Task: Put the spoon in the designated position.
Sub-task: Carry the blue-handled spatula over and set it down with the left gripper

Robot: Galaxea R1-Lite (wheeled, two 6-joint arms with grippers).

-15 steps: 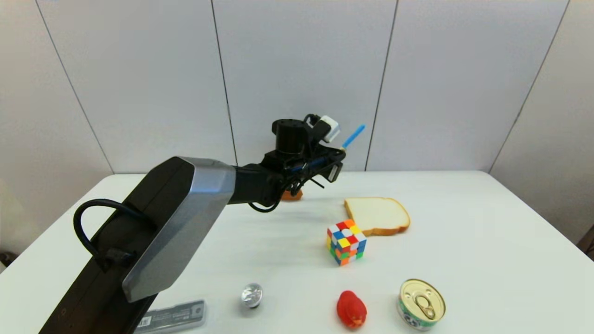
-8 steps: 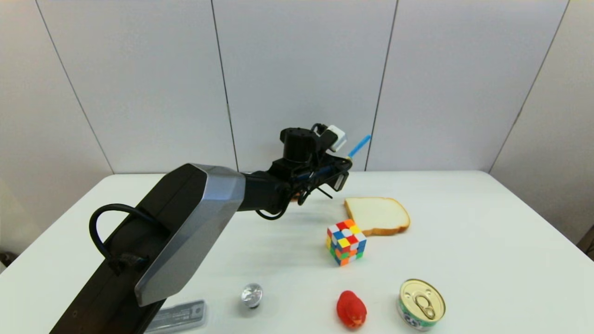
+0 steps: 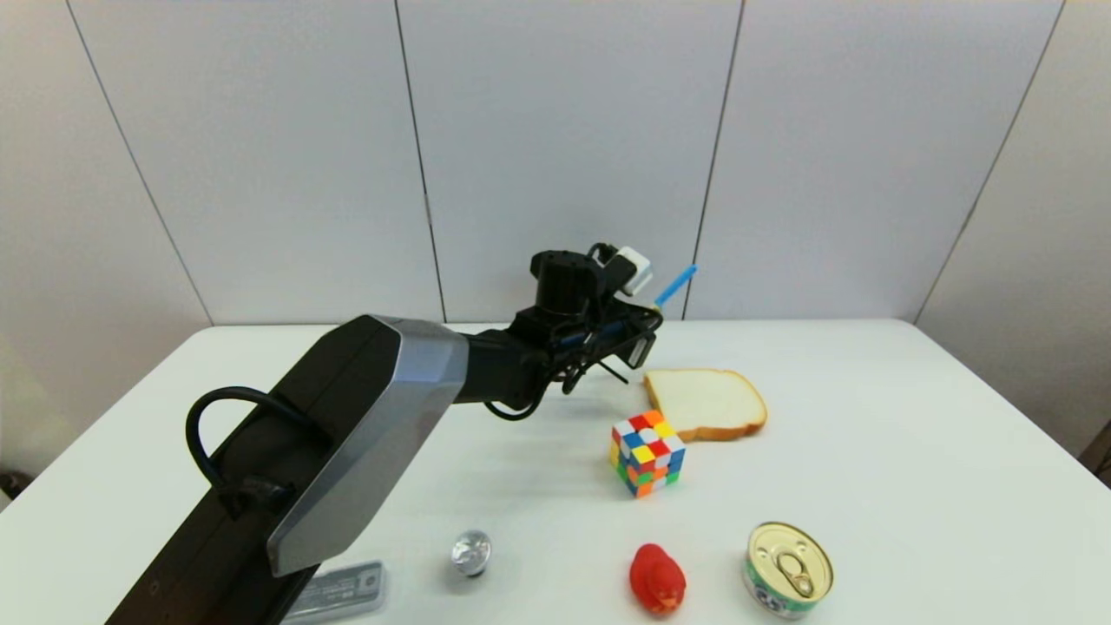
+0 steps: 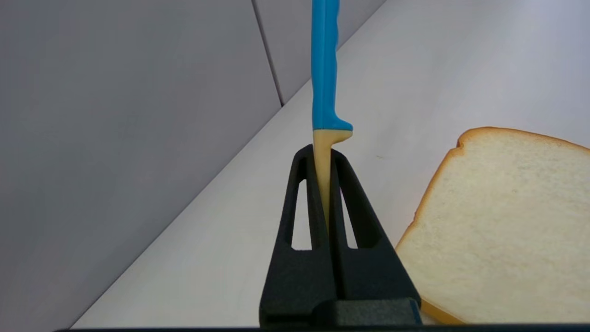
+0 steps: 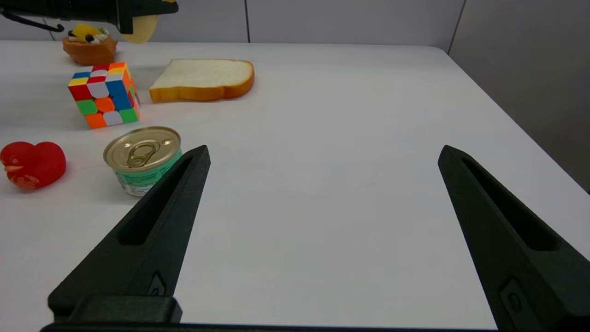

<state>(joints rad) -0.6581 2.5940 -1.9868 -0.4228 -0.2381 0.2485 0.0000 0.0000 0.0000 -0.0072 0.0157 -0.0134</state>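
I need to release the spoon, now held above the table's back, from my left gripper on the bare table [image 3: 673,345] [image 4: 329,160] between the bread slice and the back wall.
The spoon [image 3: 674,285] is held above the back of the table, its blue handle slanting up and to the right. My left gripper [image 3: 653,311] is shut on the spoon's pale yellow neck [image 4: 322,161], and the blue handle [image 4: 324,69] runs out past the fingertips. The spoon's yellow bowl [image 5: 144,28] shows under the left gripper in the right wrist view. The spoon hangs just left of and behind the bread slice [image 3: 705,403]. My right gripper [image 5: 322,150] stands open over bare table at the right, holding nothing.
A colour cube [image 3: 647,453] sits in front of the bread. Along the front lie a tin can [image 3: 788,569], a red toy [image 3: 657,579], a small silver object [image 3: 470,551] and a grey flat case [image 3: 334,590]. A small tart [image 5: 89,44] stands at the back.
My left arm has carried the spoon to the right and a little lower, closer to the bread slice. Nothing on the table has moved.
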